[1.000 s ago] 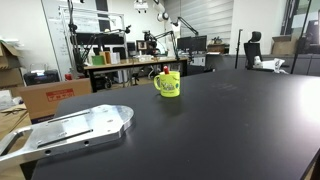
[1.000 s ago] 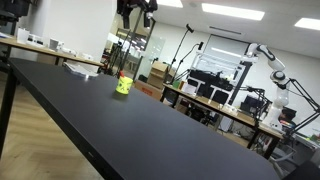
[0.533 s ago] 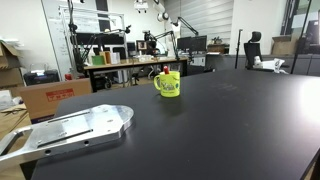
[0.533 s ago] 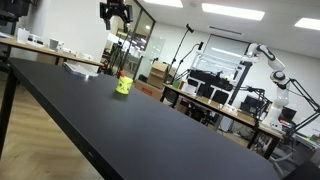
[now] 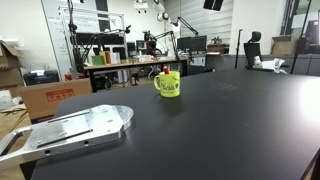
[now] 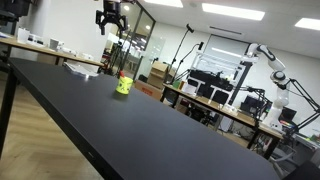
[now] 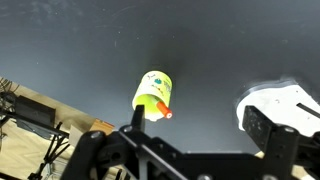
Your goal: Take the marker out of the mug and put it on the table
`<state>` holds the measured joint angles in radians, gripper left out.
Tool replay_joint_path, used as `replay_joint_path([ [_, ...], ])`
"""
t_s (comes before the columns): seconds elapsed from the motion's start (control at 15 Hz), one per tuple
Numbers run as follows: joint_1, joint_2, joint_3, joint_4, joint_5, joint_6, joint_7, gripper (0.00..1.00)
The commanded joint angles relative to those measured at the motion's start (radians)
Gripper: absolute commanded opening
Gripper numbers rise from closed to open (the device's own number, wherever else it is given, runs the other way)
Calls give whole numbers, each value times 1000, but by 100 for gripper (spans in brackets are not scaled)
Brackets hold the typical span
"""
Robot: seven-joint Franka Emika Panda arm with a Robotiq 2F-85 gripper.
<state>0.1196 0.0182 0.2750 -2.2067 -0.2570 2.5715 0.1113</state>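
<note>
The upper end of the red marker (image 5: 166, 68) (image 7: 164, 110), just above the yellow-green mug's rim, will be gripped by my gripper.
The yellow-green mug (image 5: 168, 86) stands on the black table (image 5: 235, 130) and shows in both exterior views (image 6: 123, 86). The red marker (image 5: 166, 71) sticks up out of it. In the wrist view the mug (image 7: 152, 91) lies below me with the marker (image 7: 160, 108) poking from its mouth, just beside my left finger. My gripper (image 7: 200, 125) is open and empty. It hangs high above the table (image 6: 100, 125), well over the mug, near the top of an exterior view (image 6: 110, 17) and at the top edge of the exterior view (image 5: 213, 4).
A grey metal plate (image 5: 70, 130) lies on the table near one end; it shows pale in the wrist view (image 7: 285, 100). Cluttered workbenches (image 5: 120, 62), cardboard boxes (image 5: 45, 98) and another robot arm (image 6: 272, 62) stand beyond the table.
My gripper has moved sideways high above the table toward the spot over the mug, and now shows at the top edge of an exterior view. Mug and marker have not moved.
</note>
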Motion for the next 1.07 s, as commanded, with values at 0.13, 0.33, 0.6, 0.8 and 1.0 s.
replay_joint_path([
  [0.13,31,-6,-30,-2,3,-1,-3,100],
  [0.33,28,-3,-40,30,-82,-58,19,100],
  [0.6,31,60,-71,184,-341,-248,12,100],
  [0.8,46,139,-80,313,-449,-340,-18,100],
  [1.0,64,243,-87,420,-484,-318,-56,100],
])
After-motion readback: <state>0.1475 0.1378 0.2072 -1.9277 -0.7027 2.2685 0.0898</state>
